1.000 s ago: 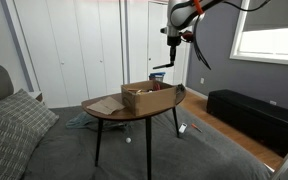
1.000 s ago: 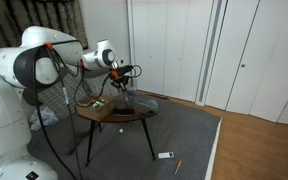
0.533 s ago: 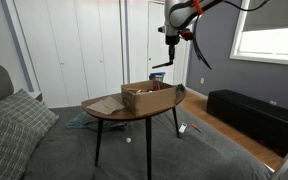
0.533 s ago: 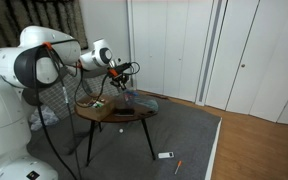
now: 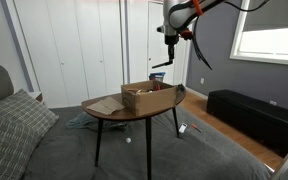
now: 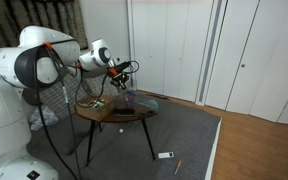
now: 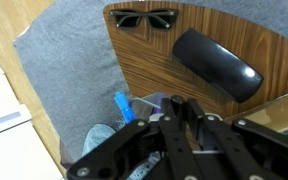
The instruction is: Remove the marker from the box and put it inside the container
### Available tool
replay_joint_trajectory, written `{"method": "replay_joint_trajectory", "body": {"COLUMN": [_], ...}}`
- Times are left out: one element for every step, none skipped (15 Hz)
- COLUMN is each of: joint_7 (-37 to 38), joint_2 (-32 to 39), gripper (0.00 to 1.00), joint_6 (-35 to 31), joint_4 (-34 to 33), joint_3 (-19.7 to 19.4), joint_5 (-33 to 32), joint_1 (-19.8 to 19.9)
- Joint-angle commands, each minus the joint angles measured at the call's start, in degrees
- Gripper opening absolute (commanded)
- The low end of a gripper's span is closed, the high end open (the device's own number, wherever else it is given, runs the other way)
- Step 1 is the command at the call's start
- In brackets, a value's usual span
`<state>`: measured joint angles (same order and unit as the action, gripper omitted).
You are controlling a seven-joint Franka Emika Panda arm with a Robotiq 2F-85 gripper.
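The robot's gripper will release the marker inside the clear container (image 5: 157, 77) (image 7: 152, 105) near the edge of the table, behind the brown cardboard box.
The shallow brown cardboard box (image 5: 149, 97) stands on the round wooden table (image 5: 109, 112). In the wrist view a blue marker (image 7: 122, 105) rests at a clear container (image 7: 152, 100) near the table's edge, one end sticking out past the rim. My gripper (image 5: 172, 42) hangs high above the table's far end, well above the box. It also shows in an exterior view (image 6: 127, 72). In the wrist view its fingers (image 7: 174, 108) are close together with a black marker held between them. They hide part of the container.
Black sunglasses (image 7: 145, 17) and a black glasses case (image 7: 216, 60) lie on the table (image 7: 154, 60). Grey carpet (image 7: 64, 70) surrounds it. A dark bench (image 5: 246, 112) and a cushion (image 5: 9, 125) stand nearby. Small items (image 6: 167, 155) lie on the floor.
My gripper has risen slightly above the table. Nothing else has moved.
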<state>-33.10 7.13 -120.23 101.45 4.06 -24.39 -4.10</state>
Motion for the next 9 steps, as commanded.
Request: {"method": "replay_joint_trajectory", "body": {"joint_7": [-1.8, -2.3, -3.1, -3.6, -4.4, -5.2, -6.1, -6.8, -7.8], "joint_2": [1.3, 1.6, 2.0, 2.5, 2.9, 3.4, 4.0, 4.6, 5.0], "gripper": [0.05, 0.05, 0.05, 0.05, 0.05, 0.05, 0.05, 0.05, 0.05], "joint_6": [2.2, 2.8, 4.0, 5.0, 6.6, 8.2, 9.6, 11.2, 12.5], "joint_4": [-3.4, -4.1, -5.0, -5.6, -6.4, -7.2, -8.0, -8.9, -9.6], "joint_3": [0.8, 1.0, 1.2, 1.3, 1.5, 1.6, 1.7, 1.8, 2.0], "joint_5": [-5.9, -7.6, -9.2, -11.0, -12.5, -14.3, -16.1, -18.3, -19.9], "joint_1": [-1.6, -2.0, -2.6, -3.0, -3.4, -3.8, -4.1, -4.6, -4.9]}}
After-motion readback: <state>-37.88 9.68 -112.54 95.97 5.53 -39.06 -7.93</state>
